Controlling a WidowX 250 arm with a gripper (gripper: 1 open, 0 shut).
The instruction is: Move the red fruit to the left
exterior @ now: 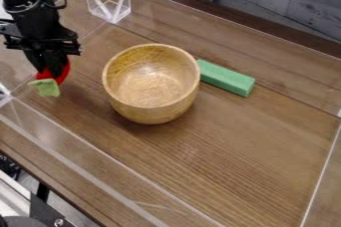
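Observation:
The robot's gripper should release the red fruit on the table (56, 86) between the clear plastic side and the wooden bowl.
The red fruit (54, 78) is a small glossy red piece with a green leafy cap, at the far left of the table, left of the wooden bowl (152, 82). My black gripper (51, 64) comes down from above and is shut on the fruit's red top. The green cap points down to the left, at or just above the table surface; contact with the table cannot be told. The fingertips are partly hidden by the fruit.
A flat green rectangular block (226, 77) lies right of the bowl. A clear plastic wall (80, 161) runs along the front and left edges of the table. A clear plastic stand (110, 7) sits at the back left.

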